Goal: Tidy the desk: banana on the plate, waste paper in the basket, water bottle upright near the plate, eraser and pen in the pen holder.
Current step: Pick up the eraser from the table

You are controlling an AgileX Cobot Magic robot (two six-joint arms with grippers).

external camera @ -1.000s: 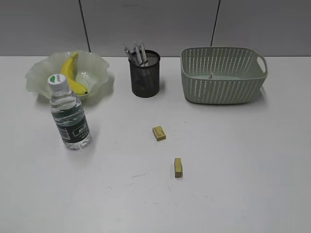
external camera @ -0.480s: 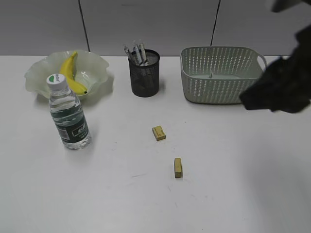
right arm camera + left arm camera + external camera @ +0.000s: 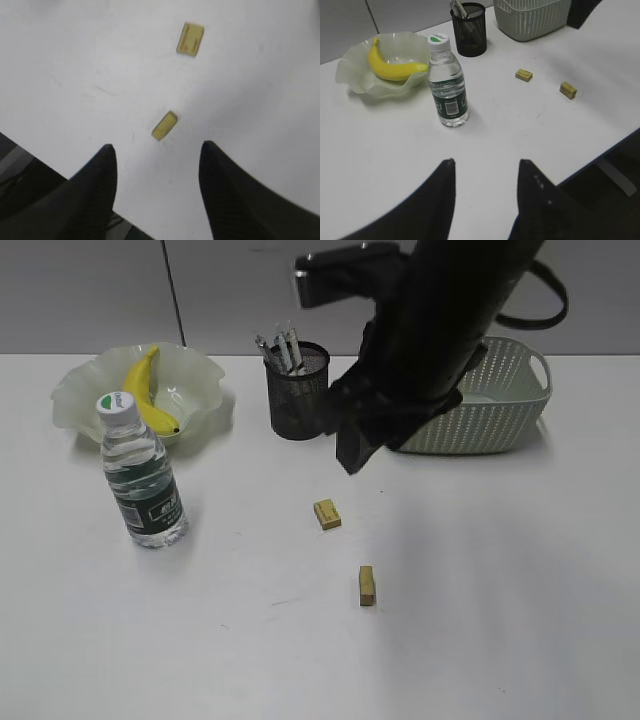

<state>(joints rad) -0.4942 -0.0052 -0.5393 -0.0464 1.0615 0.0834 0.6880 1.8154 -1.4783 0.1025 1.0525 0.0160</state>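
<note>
Next, I close my right gripper on the middle of the yellow eraser (image 3: 367, 585) (image 3: 165, 125) that is farther from the black pen holder.
The banana (image 3: 143, 388) lies in the pale-green plate (image 3: 205, 375) at the back left. The water bottle (image 3: 143, 478) stands upright in front of the plate. The black pen holder (image 3: 296, 395) holds several pens. Two yellow erasers (image 3: 327, 514) (image 3: 367, 584) lie on the desk (image 3: 500, 590). My right gripper (image 3: 352, 455) hangs above the front eraser, the one farther from the holder; in the right wrist view it (image 3: 157, 145) is open and empty over both erasers (image 3: 164, 125) (image 3: 190, 39). My left gripper (image 3: 486, 162) is open and empty, well in front of the bottle (image 3: 448, 87). No waste paper shows.
The sage-green basket (image 3: 500, 410) stands at the back right, partly hidden behind my right arm. The left wrist view shows the desk's front edge (image 3: 600, 150) at the lower right and the basket (image 3: 530, 17) at the top.
My right arm has swung in from the right edge to above the middle of the desk, in front of the basket. The objects have not moved.
</note>
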